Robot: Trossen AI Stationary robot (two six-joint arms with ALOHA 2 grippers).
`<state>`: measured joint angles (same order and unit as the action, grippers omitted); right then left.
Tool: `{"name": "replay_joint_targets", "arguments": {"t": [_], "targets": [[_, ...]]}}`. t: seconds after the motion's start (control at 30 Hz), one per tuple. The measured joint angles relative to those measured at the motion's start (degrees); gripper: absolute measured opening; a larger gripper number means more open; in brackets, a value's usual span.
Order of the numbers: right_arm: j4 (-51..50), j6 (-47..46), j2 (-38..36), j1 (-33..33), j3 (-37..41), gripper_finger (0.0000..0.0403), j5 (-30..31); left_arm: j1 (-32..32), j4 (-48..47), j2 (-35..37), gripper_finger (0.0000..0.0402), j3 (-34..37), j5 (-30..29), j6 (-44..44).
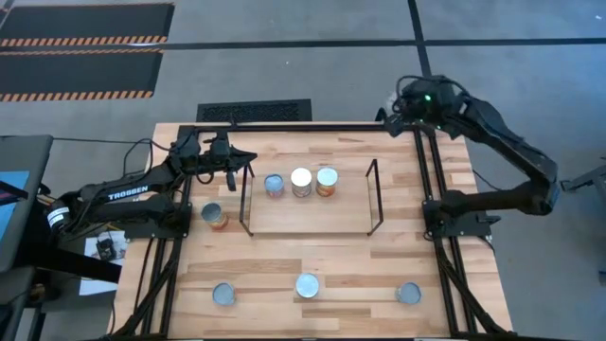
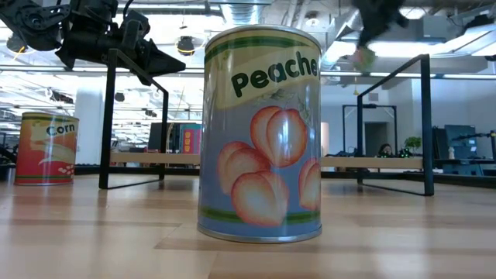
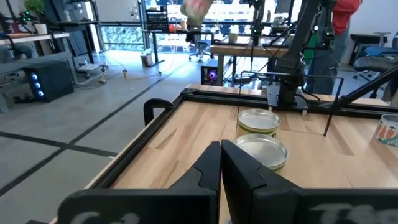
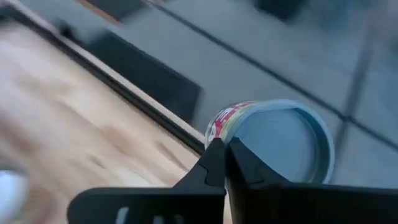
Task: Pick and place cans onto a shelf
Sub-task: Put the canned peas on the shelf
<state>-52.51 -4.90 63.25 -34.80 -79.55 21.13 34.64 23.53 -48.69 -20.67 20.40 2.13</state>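
The robot's right gripper should release the red-labelled can on the shelf (image 1: pixel 350 188), between the orange can and the black wire upright.
The shelf (image 1: pixel 308 216) stands mid-table with three cans (image 1: pixel 301 181) upright on it. A corn can (image 1: pixel 215 216) stands on the table left of the shelf. Three more cans stand along the near edge; the middle one is the peach can (image 2: pixel 262 132). My left gripper (image 1: pixel 250 163) is shut and level at the shelf's left upright, holding nothing. My right gripper (image 4: pixel 222 149) is shut and raised high over the table's far right corner (image 1: pixel 393 106). A can with a red label (image 4: pixel 280 140) shows just beyond its fingertips, its top tilted toward the camera. My right gripper's shut fingertips (image 4: pixel 214 158) cover the lower left rim of the red-labelled can (image 4: pixel 214 134). Whether they touch it I cannot tell. The can is up in the air beside the gripper, a blur in the low view (image 2: pixel 363 56).
Black wire uprights (image 1: pixel 374 194) close the shelf's two short ends. The table's black frame rail (image 1: pixel 312 126) runs along the far edge. Bare wood lies between the shelf and the near row of cans. A person stands beyond the table in the left wrist view (image 3: pixel 345 15).
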Motion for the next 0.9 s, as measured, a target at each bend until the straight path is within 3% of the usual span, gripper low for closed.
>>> {"name": "replay_joint_targets", "arguments": {"t": [0.23, 0.43, 0.6, 0.9], "targets": [[5.2, 2.6, 3.5, 18.3, -1.2, 0.0009, -0.4, 0.0, 0.0, 0.0, 0.0, 0.0, -0.1, 0.2], [0.9, 5.1, 12.3, 28.6, -1.2, 0.0009, -0.7, 0.0, 0.0, 0.0, 0.0, 0.0, -0.1, 0.2], [-5.3, 4.0, 19.1, 32.1, -1.2, 0.0009, -1.6, 0.0, -0.1, 0.0, 0.0, 0.0, -0.1, 0.2], [-9.6, 3.3, 26.2, 30.8, -0.8, 0.0008, -6.6, 0.0, -0.2, 0.0, 0.0, 0.0, -0.2, -0.1]]}}
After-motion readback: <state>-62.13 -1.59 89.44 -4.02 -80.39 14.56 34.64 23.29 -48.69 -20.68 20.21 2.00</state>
